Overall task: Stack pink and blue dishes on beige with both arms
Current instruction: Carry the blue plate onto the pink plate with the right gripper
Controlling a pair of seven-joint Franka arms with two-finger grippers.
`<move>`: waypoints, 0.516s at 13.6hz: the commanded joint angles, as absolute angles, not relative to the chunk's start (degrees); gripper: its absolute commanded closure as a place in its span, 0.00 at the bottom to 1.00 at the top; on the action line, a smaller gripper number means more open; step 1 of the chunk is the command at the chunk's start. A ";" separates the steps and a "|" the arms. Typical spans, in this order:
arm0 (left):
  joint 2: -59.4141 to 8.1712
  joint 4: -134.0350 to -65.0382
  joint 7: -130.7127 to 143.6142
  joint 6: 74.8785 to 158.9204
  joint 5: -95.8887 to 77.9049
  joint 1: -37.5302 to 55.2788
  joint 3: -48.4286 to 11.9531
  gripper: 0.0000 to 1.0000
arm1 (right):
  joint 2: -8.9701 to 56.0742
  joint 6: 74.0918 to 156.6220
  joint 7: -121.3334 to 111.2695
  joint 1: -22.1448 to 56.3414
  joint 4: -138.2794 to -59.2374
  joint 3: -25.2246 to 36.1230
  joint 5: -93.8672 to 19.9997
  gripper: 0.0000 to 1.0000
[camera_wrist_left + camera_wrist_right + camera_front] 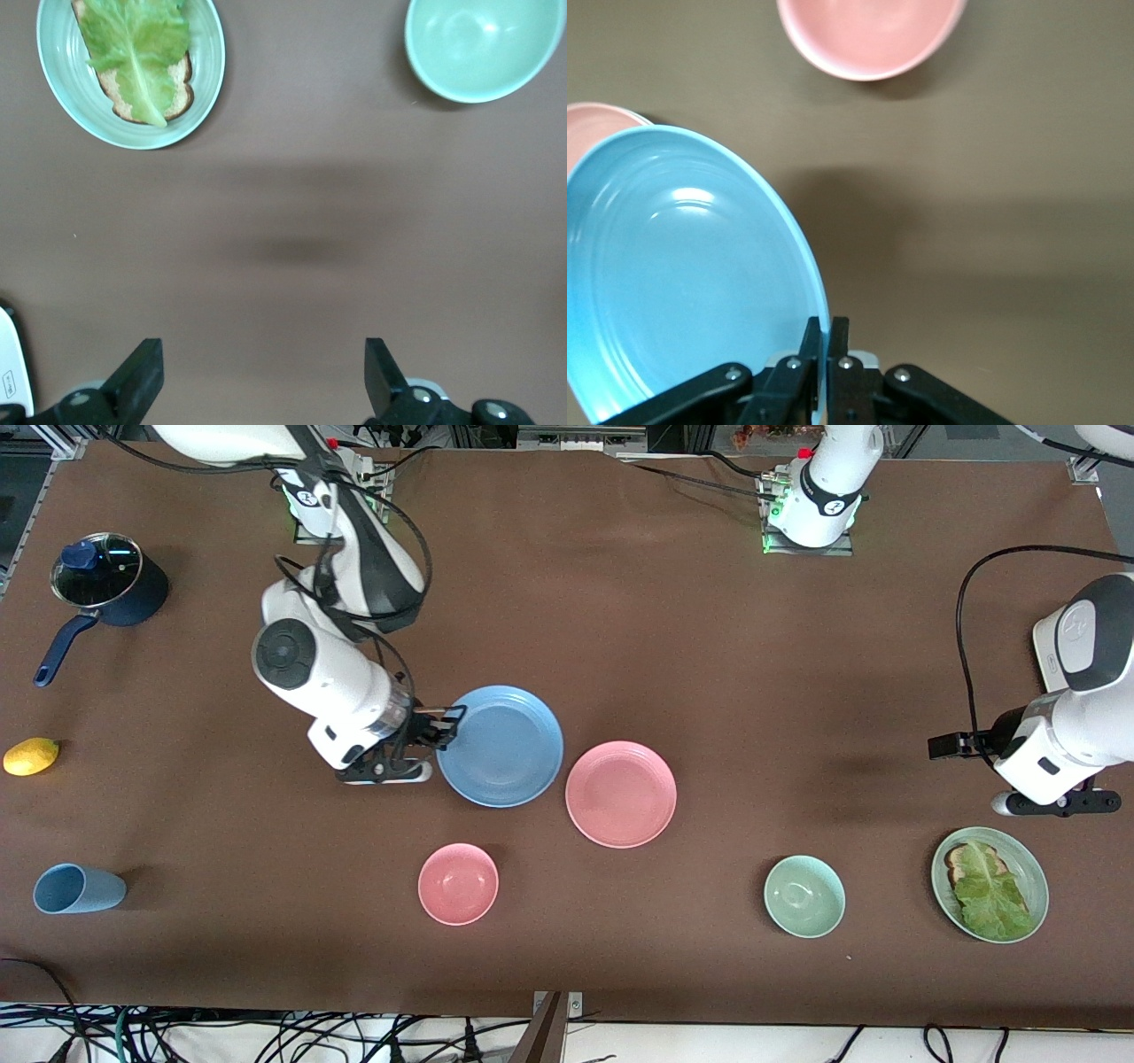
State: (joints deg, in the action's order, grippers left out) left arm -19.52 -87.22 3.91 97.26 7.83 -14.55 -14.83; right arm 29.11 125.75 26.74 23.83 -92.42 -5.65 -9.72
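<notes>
The robot's right gripper needs to release the light blue plate squarely on top of the salmon pink plate point(622, 794).
The light blue plate point(500, 746) point(682, 266) is near the table's middle, and my right gripper point(440, 731) point(826, 332) is shut on its rim at the edge toward the right arm's end. In the right wrist view the plate looks tilted and throws a shadow on the table. The salmon pink plate point(620, 794) point(594, 119) lies flat beside it, a little nearer the front camera. My left gripper point(941, 745) point(264, 367) hangs open and empty over bare table toward the left arm's end. The beige plate is out of view.
A pink bowl point(458, 883) point(868, 31) and a green bowl point(803, 895) point(483, 44) sit nearer the front camera. A green plate with lettuce and toast point(990, 883) point(131, 66) is below the left gripper. A lidded pot point(106, 580), lemon point(31, 756) and blue cup point(78, 888) occupy the right arm's end.
</notes>
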 commanded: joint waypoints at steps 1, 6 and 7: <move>-12.58 -90.26 3.69 96.68 3.62 -9.78 -10.30 0.00 | 39.08 128.83 36.09 33.19 -81.85 0.51 -10.19 1.00; -5.20 -92.90 4.57 96.77 1.58 -4.93 -6.78 0.00 | 46.40 135.43 48.85 40.60 -75.85 2.99 -10.20 1.00; -4.05 -93.42 5.01 96.68 1.23 -3.88 -5.55 0.00 | 47.10 137.01 50.17 41.48 -75.85 3.60 -10.28 1.00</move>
